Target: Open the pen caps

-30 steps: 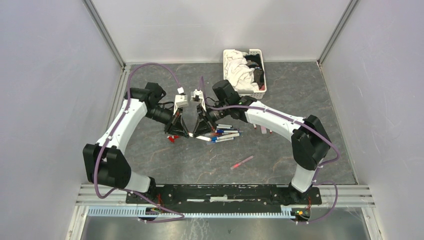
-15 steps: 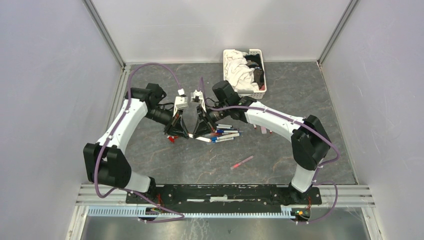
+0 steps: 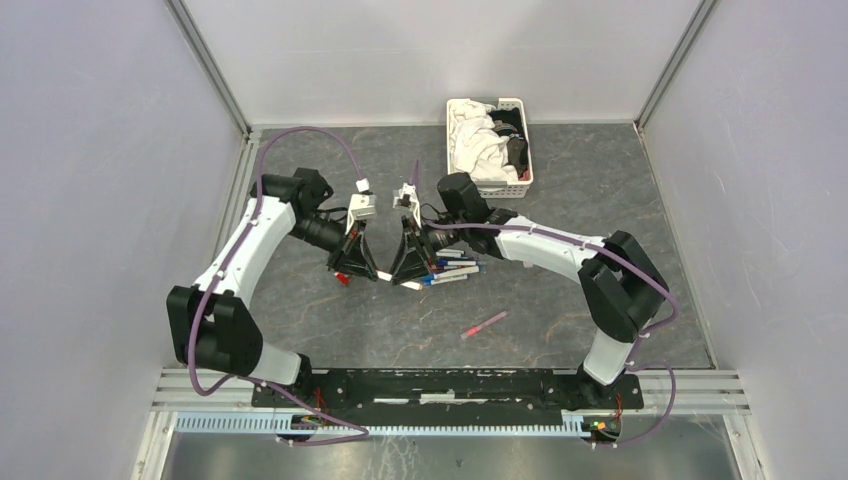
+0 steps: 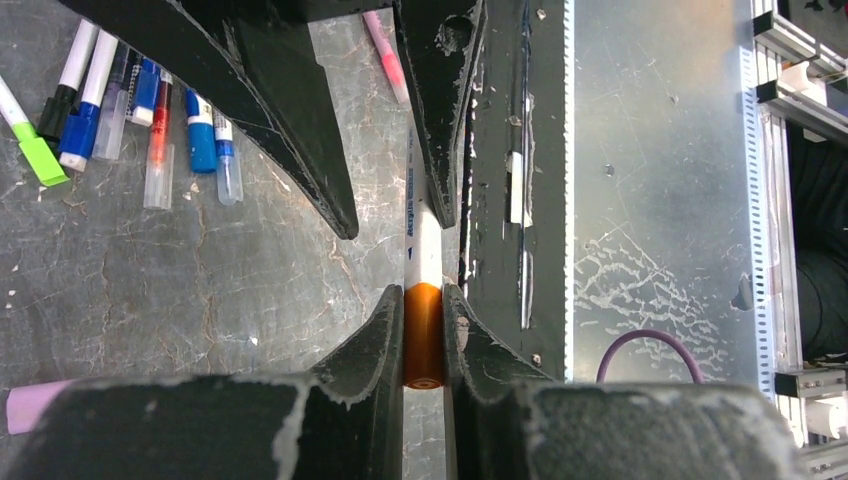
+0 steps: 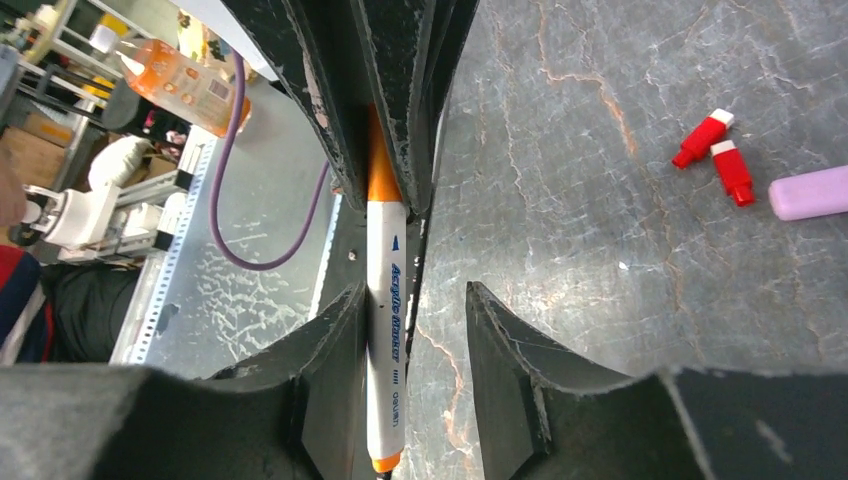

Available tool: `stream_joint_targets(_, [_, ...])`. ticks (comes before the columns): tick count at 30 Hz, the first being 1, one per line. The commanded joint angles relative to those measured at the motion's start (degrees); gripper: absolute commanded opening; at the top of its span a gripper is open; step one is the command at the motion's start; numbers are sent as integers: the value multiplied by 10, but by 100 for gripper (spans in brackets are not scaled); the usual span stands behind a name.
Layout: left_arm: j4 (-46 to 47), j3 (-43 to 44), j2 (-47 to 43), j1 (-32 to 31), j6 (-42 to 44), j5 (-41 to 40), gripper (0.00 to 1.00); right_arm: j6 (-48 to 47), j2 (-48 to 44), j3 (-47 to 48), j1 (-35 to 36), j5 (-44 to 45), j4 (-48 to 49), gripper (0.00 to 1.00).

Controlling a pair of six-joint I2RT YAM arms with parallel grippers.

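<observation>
My left gripper's fingers reach the seam where orange cap meets the pen's body; once my right gripper has closed on the pen's body, I should retake the cap nearer its closed end point(image 4: 424, 376).
My left gripper point(image 4: 424, 300) point(image 3: 370, 274) is shut on an orange pen cap point(image 4: 424, 335), which sits on the end of a white pen point(image 4: 424, 240) point(image 5: 383, 330). The pen hangs level above the table and runs across to my right gripper point(image 5: 415, 292) point(image 3: 402, 278). That gripper is open: the barrel lies against one finger, with a clear gap to the other. Several more pens point(image 3: 452, 268) point(image 4: 150, 100) lie in a pile under the right gripper. Two red caps point(image 5: 715, 155) and a lilac cap point(image 5: 810, 192) lie loose on the table.
A white basket point(image 3: 518, 150) of cloths stands at the back right. A pink pen point(image 3: 484, 324) lies alone nearer the front. A green cap point(image 4: 38, 155) lies beside the pile. The metal rail point(image 3: 450, 390) with the arm bases runs along the front edge.
My right gripper has opened and let go of the pen barrel, and its wrist has shifted slightly right. The left gripper keeps its hold on the orange cap.
</observation>
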Motion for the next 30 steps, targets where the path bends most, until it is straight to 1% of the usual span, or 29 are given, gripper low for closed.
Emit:
stream_joint_targets(1, [-15,24,-12,-1,25,55,2,119,-17,-32,1,-35,178,46])
stream_joint_targets(4, [-9,25,-14,-2,22,60,2,175,-11,-38,4,-43,245,42])
stream_joint_targets(6, [-5,25,-14,-2,18,60,2,204,-8,-39,4,-45,277,37])
stream_joint_targets(8, [0,25,-15,-2,12,59,2,212,-4,-37,5,-48,284,28])
stream_joint_targets(10, [3,25,-17,-2,8,58,2,213,-3,-38,6,-51,283,16])
stream_joint_targets(11, [7,25,-18,-2,3,55,5,209,-4,-39,5,-55,279,9])
stream_joint_targets(12, [11,26,-20,-2,0,54,11,200,-5,-37,4,-57,267,3])
stream_joint_targets(13, [11,27,-21,-1,-2,50,15,181,-5,-35,5,-58,243,0])
stream_joint_targets(15, [13,33,-23,-2,-5,41,22,132,-6,-22,4,-57,178,0])
stream_joint_targets(16, [13,36,-24,-2,-8,37,25,114,-5,-19,5,-58,149,0])
stream_joint_targets(17, [15,38,-26,-2,-10,37,25,106,-4,-17,4,-58,137,1])
stream_joint_targets(18, [18,40,-27,-2,-13,37,23,103,-3,-18,4,-59,131,3])
stream_joint_targets(19, [33,40,-30,-1,-22,38,14,106,-2,-20,5,-60,130,12])
stream_joint_targets(20, [49,39,-35,-1,-38,40,9,109,0,-22,6,-59,132,24])
stream_joint_targets(21, [65,34,-43,-1,-51,42,5,115,0,-25,6,-59,137,30])
stream_joint_targets(23, [96,24,-57,-2,-77,48,2,138,-3,-35,6,-57,171,34])
stream_joint_targets(26, [110,16,-61,-1,-91,51,2,183,-8,-47,6,-60,231,34])
stream_joint_targets(27, [107,16,-59,-2,-89,51,2,192,-9,-49,6,-61,243,31])
stream_joint_targets(29, [87,16,-53,-2,-71,52,4,197,-10,-45,6,-59,249,17])
stream_joint_targets(30, [73,16,-48,-2,-59,50,12,197,-11,-44,6,-57,249,10])
